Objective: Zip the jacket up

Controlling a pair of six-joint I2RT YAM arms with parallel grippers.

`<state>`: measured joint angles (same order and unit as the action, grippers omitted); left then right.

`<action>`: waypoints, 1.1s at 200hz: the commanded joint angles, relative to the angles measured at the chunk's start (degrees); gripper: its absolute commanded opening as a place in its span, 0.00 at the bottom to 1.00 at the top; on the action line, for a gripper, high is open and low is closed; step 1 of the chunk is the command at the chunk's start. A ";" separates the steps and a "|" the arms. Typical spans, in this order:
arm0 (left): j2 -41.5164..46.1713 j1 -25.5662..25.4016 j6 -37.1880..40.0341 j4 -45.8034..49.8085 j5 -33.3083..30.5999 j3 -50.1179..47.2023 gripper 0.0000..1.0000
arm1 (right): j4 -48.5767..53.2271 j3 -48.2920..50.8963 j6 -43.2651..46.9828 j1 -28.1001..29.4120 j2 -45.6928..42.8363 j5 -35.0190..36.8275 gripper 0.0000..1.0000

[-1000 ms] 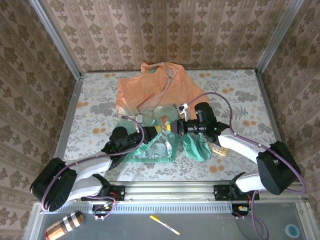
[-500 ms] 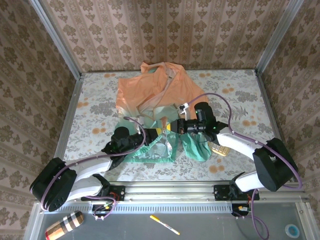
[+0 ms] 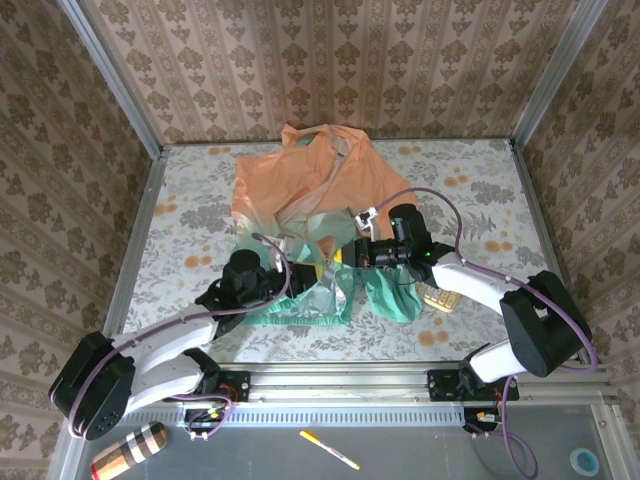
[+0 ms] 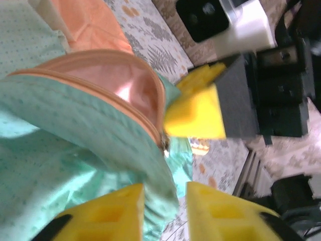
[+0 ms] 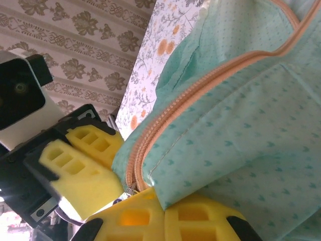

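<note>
My right gripper holds the hem corner beside the slider, so I need to pinch the hem (image 4: 163, 189) below the slider with my left gripper to free it.
The jacket (image 3: 300, 185) lies spread on the table, peach-orange at the far end and teal at the near hem. Both grippers meet at the hem's middle. My right gripper (image 5: 165, 208) is shut on the teal hem corner right beside the bottom of the orange zipper (image 5: 200, 85), where a small metal slider (image 5: 131, 190) shows. My left gripper (image 4: 164, 211) is open, its yellow fingers (image 4: 103, 216) either side of a hanging fold of the hem, just below the zipper end (image 4: 163, 143). From above, the left gripper (image 3: 308, 272) sits close beside the right gripper (image 3: 342, 258).
A small beige calculator (image 3: 440, 298) lies on the table just right of the hem, under the right arm. Metal rails (image 3: 135, 250) border the flowered table. A pen (image 3: 330, 450) and a striped can (image 3: 128, 452) lie off the table in front.
My left arm has drawn back a little, its gripper shifting slightly toward the near edge at the hem. The right gripper has kept its hold and hardly moved.
</note>
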<state>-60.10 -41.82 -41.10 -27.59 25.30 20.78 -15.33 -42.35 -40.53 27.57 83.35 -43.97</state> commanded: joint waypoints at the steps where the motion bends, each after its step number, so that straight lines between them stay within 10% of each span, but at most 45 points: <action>1: 2.20 1.25 -0.97 1.28 3.25 -0.21 0.41 | -3.37 1.30 -1.74 -0.44 1.32 -0.83 0.00; 103: -8.62 2.31 -18.42 -22.46 2.47 -4.50 0.50 | -5.66 1.99 -2.36 0.20 3.21 -2.53 0.00; 144: -15.42 1.76 -21.29 -31.58 2.45 -4.68 0.36 | -5.99 2.07 -2.54 0.29 3.77 -2.58 0.00; 181: -16.24 1.66 -21.34 -30.46 2.86 -4.44 0.00 | -5.87 2.35 -2.55 0.29 3.93 -2.18 0.00; 220: -12.98 1.49 -19.00 -19.70 4.58 -3.10 0.00 | -4.58 1.42 -2.88 0.29 4.06 -1.57 0.00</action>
<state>-75.85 -39.77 -61.95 -53.32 27.44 16.58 -19.73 -40.71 -42.70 27.62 86.43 -45.10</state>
